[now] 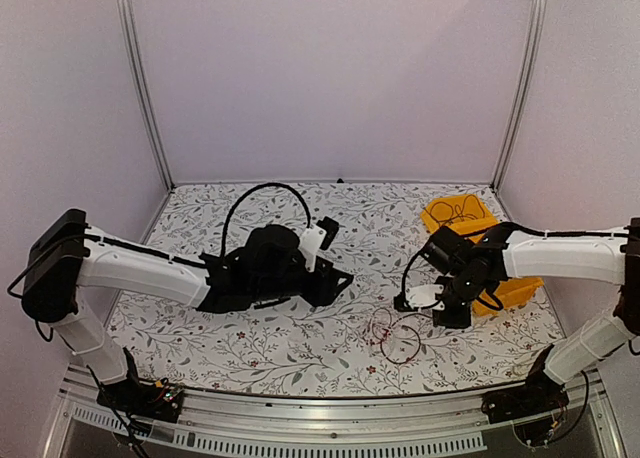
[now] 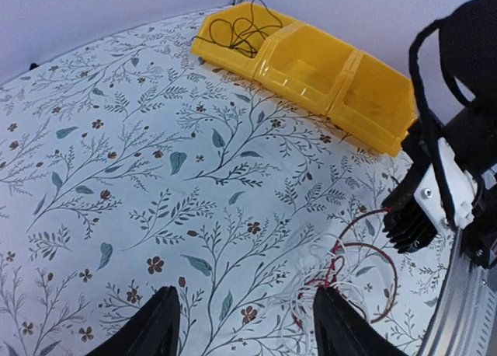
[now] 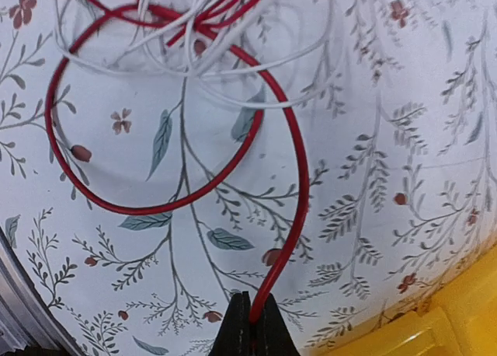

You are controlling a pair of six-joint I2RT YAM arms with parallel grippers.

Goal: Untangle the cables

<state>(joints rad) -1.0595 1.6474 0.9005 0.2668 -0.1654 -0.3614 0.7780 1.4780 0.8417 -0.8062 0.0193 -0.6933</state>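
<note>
My right gripper is to release the red cable in the middle compartment of the yellow bin (image 1: pixel 485 242), next to the compartment of the black cable.
A red cable (image 3: pixel 295 162) and a thin white cable (image 3: pixel 233 76) lie tangled in loops on the floral table; the tangle also shows in the top view (image 1: pixel 392 336). My right gripper (image 3: pixel 252 321) is shut on one end of the red cable, just right of the tangle (image 1: pixel 415 300). My left gripper (image 2: pixel 247 325) is open and empty, raised over the table to the left of the tangle; its right finger (image 2: pixel 342 325) is at the edge of the white loops (image 2: pixel 334 290). A black cable (image 2: pixel 245 29) lies coiled in the far compartment of the yellow bin (image 2: pixel 373 115).
The yellow bin (image 1: pixel 510 288) has three compartments and stands at the right of the table, partly under my right arm. Its near corner shows in the right wrist view (image 3: pixel 443 325). A metal rail (image 1: pixel 330 418) runs along the table's front edge. Walls close in the back and sides.
</note>
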